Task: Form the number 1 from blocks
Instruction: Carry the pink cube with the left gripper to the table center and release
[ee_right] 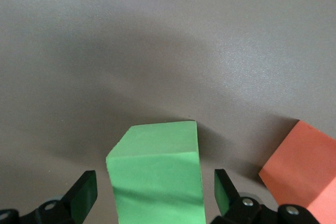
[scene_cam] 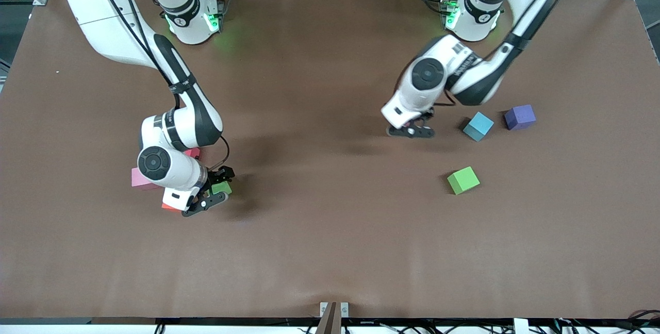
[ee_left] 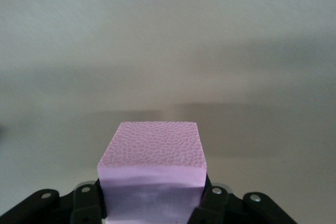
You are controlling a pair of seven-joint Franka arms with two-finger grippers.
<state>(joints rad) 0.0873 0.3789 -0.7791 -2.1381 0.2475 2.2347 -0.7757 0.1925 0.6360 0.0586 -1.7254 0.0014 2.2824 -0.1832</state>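
Observation:
My left gripper has the pale pink block over the left part of the table now, near the blue block. It will let go of the block on the bare brown table (scene_cam: 337,74) between the two arms' bases.
My left gripper (scene_cam: 412,128) hangs over the table's middle, toward the left arm's end, shut on a pale pink block (ee_left: 152,158). Its fingers (ee_left: 85,199) press on both of the block's sides. My right gripper (scene_cam: 215,189) is down at the table toward the right arm's end, open. A green block (ee_right: 157,174) stands between its fingers (ee_right: 84,192) with a gap on each side. Beside it lies an orange block (ee_right: 304,163). A pink block (scene_cam: 140,179) and a red block (scene_cam: 194,152) are partly hidden by the right arm.
Toward the left arm's end lie a light blue block (scene_cam: 478,126) and a purple block (scene_cam: 520,117) side by side. A second green block (scene_cam: 463,180) lies nearer to the front camera than they do. The brown table (scene_cam: 330,251) runs bare along its front.

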